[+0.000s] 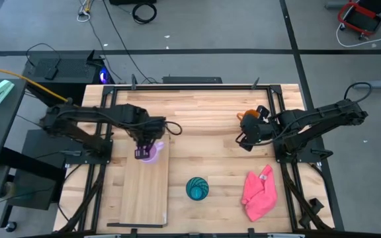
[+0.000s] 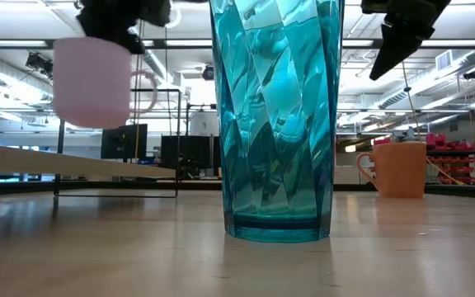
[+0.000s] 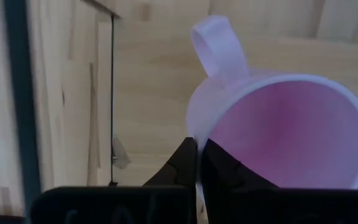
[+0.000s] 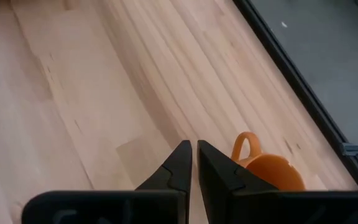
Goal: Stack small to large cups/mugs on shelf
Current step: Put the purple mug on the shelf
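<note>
My left gripper is going to release the lilac mug and leave it there on the far end of the light-wood shelf (image 1: 149, 151).
My left gripper (image 1: 143, 149) is shut on the lilac mug (image 1: 153, 154), which hangs above the far end of the light-wood shelf (image 1: 144, 192). In the low view the mug (image 2: 93, 82) is upright and above the shelf board (image 2: 72, 162). The orange mug (image 1: 249, 117) stands on its base on the table. My right gripper (image 1: 243, 141) is shut and empty above the table, just on the near side of it. The teal cup (image 1: 197, 188) stands upright on the table near the front, between the shelf and a pink cloth. My left gripper pinches the lilac mug's wall at the rim (image 3: 199, 138), one finger inside the mug and one outside, about a quarter turn from the handle (image 3: 219, 43). The fingers come from above, pointing down. The mug hangs upright, lifted clear of the shelf.
A pink cloth (image 1: 260, 192) lies crumpled at the table's front right. The shelf's black wire frame (image 2: 118, 140) stands at its far end. Bare tabletop (image 1: 204, 125) lies between the two arms.
</note>
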### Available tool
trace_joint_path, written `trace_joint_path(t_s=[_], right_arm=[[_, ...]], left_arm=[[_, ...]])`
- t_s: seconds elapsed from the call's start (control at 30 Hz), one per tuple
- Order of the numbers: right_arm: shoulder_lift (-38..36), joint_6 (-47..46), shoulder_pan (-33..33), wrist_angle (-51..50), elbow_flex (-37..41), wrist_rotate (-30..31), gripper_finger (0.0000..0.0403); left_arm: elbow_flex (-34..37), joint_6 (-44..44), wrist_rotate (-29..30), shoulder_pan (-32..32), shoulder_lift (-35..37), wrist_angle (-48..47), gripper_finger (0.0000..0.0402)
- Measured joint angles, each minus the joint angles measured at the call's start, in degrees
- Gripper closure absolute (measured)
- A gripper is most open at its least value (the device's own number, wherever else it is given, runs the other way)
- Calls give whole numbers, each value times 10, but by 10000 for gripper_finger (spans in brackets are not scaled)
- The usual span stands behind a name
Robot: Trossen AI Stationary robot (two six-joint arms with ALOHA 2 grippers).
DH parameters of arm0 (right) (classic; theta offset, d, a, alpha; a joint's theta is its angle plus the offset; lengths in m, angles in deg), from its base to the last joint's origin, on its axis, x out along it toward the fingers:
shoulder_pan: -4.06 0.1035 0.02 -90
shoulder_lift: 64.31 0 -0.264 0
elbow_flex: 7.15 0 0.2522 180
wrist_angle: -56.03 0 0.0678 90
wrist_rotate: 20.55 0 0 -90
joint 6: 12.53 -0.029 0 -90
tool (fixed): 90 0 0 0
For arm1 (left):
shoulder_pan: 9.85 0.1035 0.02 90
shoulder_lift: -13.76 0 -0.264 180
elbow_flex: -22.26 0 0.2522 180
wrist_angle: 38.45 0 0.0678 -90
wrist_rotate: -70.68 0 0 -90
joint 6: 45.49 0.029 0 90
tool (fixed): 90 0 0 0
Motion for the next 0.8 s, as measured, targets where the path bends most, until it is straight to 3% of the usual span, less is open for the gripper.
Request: trace_joint_path(t_s=[0.3,0.8], right_arm=[[0,-1,0,29,0,0,371],[0,-1,0,39,0,0,371]], left_arm=[[92,24,4,8,39,52,390],[135,100,23,20,40,71,390]])
